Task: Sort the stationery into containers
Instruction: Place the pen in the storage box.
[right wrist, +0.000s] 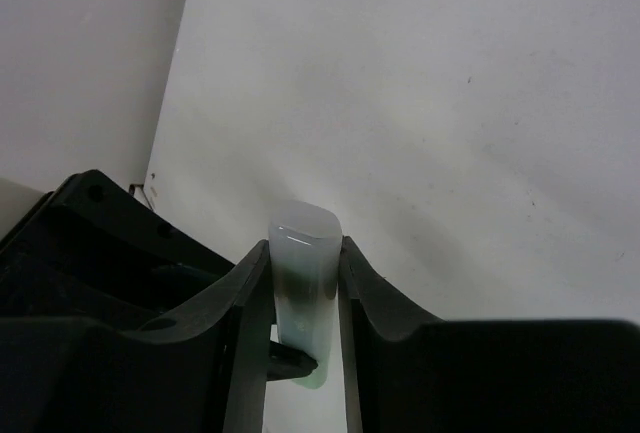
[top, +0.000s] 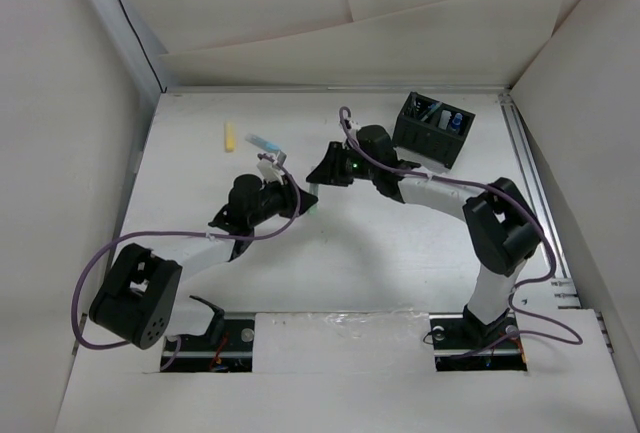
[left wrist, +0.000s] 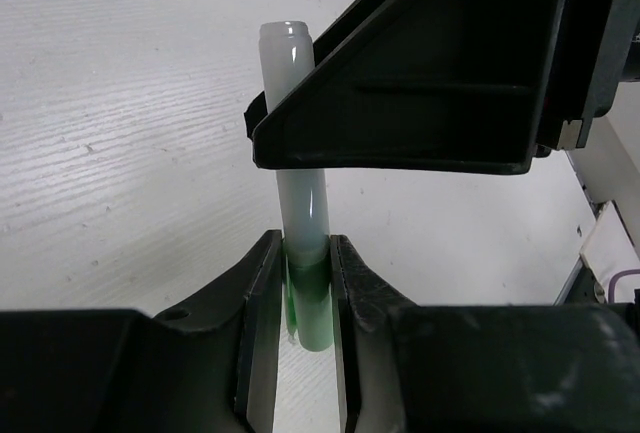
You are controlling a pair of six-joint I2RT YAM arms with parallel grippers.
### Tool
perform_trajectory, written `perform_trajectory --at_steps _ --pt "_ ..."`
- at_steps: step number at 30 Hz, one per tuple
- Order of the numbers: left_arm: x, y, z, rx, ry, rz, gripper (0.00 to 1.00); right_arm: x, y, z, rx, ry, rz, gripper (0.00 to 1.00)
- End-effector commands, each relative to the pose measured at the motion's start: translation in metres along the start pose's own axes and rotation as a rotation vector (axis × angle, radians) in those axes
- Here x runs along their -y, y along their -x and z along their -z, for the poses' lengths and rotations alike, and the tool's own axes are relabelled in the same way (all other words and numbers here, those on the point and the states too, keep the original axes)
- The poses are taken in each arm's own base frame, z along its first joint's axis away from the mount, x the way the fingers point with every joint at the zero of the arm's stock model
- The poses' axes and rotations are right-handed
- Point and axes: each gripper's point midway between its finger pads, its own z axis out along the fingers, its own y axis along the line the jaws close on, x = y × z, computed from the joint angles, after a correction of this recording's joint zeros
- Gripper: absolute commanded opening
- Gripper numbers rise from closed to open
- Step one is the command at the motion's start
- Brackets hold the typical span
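Note:
My right gripper needs to let go of the green highlighter in the black organiser's compartment (top: pixel 456 120) that holds the white and blue items.
A green highlighter (left wrist: pixel 310 298) with a translucent white cap (right wrist: pixel 303 253) is held between both grippers above the table's middle. My left gripper (left wrist: pixel 305 263) is shut on its green body. My right gripper (right wrist: pixel 305 278) is shut on its cap end. In the top view the left gripper (top: pixel 298 199) and right gripper (top: pixel 325 175) meet tip to tip. The black two-compartment organiser (top: pixel 432 131) stands at the back right with several pens in it. A yellow highlighter (top: pixel 229 137) and a light-blue one (top: pixel 265 142) lie at the back left.
A metal rail (top: pixel 528 168) runs along the table's right edge. White walls close in the left, back and right. Purple cables (top: pixel 100 263) loop from both arms.

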Motion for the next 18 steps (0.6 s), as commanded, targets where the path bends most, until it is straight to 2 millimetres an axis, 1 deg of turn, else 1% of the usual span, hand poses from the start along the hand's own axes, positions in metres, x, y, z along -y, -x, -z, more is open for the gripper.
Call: perform_trajectory --at_steps 1,3,4,6,8,9,10,11,12,13,14,15,16,18 --pt "0.010 0.017 0.002 0.067 -0.031 -0.016 0.07 -0.011 -0.001 -0.007 0.004 0.045 0.026 0.28" --pt "0.011 0.020 0.003 0.079 -0.028 -0.019 0.13 -0.011 -0.001 -0.007 0.004 0.045 0.026 0.23" --pt "0.011 0.020 0.003 0.079 -0.028 -0.019 0.22 -0.011 -0.001 -0.007 0.004 0.045 0.026 0.20" --pt "0.011 0.020 0.003 0.079 -0.028 -0.019 0.31 -0.009 0.000 -0.007 0.012 0.036 0.026 0.17" --pt "0.011 0.020 0.003 0.079 -0.028 -0.019 0.38 -0.004 0.005 -0.006 0.026 0.023 0.022 0.15" --pt "0.011 0.020 0.003 0.079 -0.028 -0.019 0.43 -0.001 0.009 -0.005 0.033 0.017 0.018 0.15" --pt "0.013 0.023 0.004 0.088 -0.033 -0.023 0.46 -0.003 0.012 -0.003 0.045 0.016 0.022 0.14" --pt "0.014 0.023 0.007 0.096 -0.039 -0.026 0.62 0.001 0.016 -0.001 0.054 0.009 0.017 0.14" --pt "0.020 0.027 0.009 0.107 -0.058 -0.034 0.99 -0.003 0.019 0.002 0.063 0.016 0.022 0.14" --pt "0.022 0.028 0.013 0.118 -0.065 -0.039 1.00 0.007 0.029 0.005 0.086 -0.006 0.022 0.14" --pt "0.023 0.028 0.016 0.124 -0.068 -0.050 1.00 0.008 0.036 0.009 0.107 -0.013 0.023 0.14" --pt "0.024 0.033 0.018 0.145 -0.061 -0.054 1.00 0.008 0.049 0.014 0.145 -0.023 0.038 0.14" --pt "0.024 0.032 0.020 0.148 -0.063 -0.055 1.00 0.019 0.060 0.019 0.168 -0.043 0.027 0.14" --pt "0.026 0.040 0.027 0.189 -0.055 -0.063 1.00 0.029 0.083 0.036 0.225 -0.072 0.032 0.13"
